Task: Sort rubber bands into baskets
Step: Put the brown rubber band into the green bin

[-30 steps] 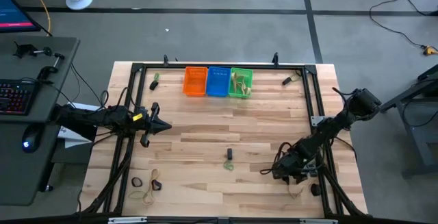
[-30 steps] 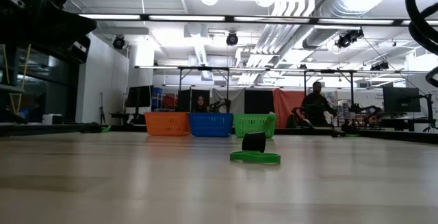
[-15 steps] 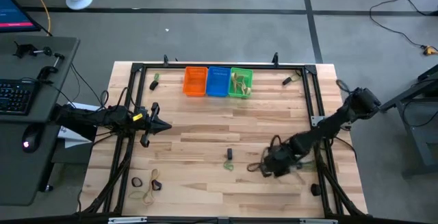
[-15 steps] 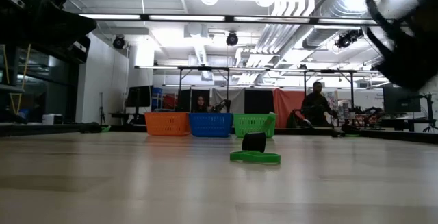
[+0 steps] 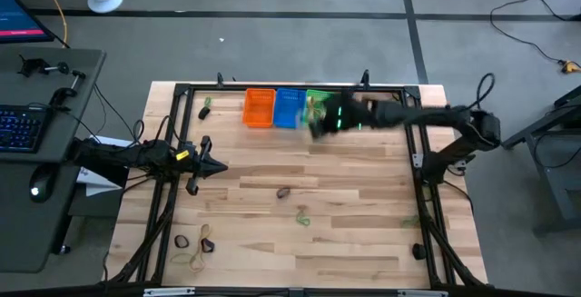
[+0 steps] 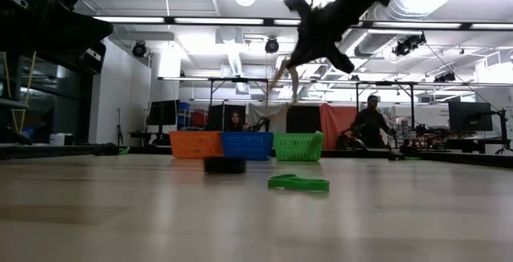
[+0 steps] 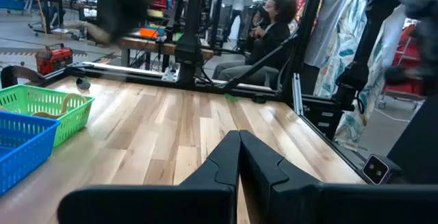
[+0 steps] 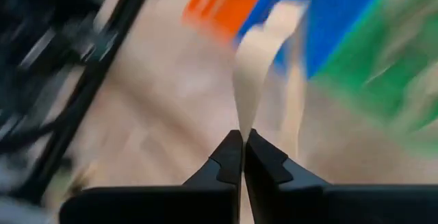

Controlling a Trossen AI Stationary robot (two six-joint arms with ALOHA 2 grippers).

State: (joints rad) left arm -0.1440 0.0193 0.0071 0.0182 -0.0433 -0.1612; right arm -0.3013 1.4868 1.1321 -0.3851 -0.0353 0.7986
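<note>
Next, my right gripper lets go of the tan rubber band on top of the tan rubber bands in the green basket [image 5: 318,114] [image 8: 402,54].
Three baskets stand in a row at the far edge: orange [image 5: 259,108], blue [image 5: 289,108] and green [image 5: 321,104]. My right gripper [image 5: 318,123] hovers, blurred, just near of the green basket, shut on a tan rubber band [image 6: 285,76]. A black band [image 5: 283,191] and a green band [image 5: 302,215] lie flat mid-table. More bands [image 5: 192,259] lie at the near left corner. My left gripper [image 5: 221,167] waits shut at the table's left. In its own view, tan bands [image 7: 68,102] lie in the green basket [image 7: 41,107]. My right gripper pinches one end of the tan band's loop [image 8: 243,118] between its two fingertips. The arm comes from the table's right and the fingers slant downward. The band is lifted clear and dangles slack below the gripper [image 6: 304,22], high above the table.
A black metal frame [image 5: 182,93] runs around the table top. Small loose items lie by the far left corner [image 5: 206,104] and the far right corner [image 5: 381,106]. A desk with a keyboard [image 5: 23,124] stands left of the table. People sit in the room beyond.
My right gripper has swung from the table's near right corner up and toward the far edge, turning as it went, and now carries a tan band by the green basket. The black band, which stood on the green band, has slid left and lies flat.
</note>
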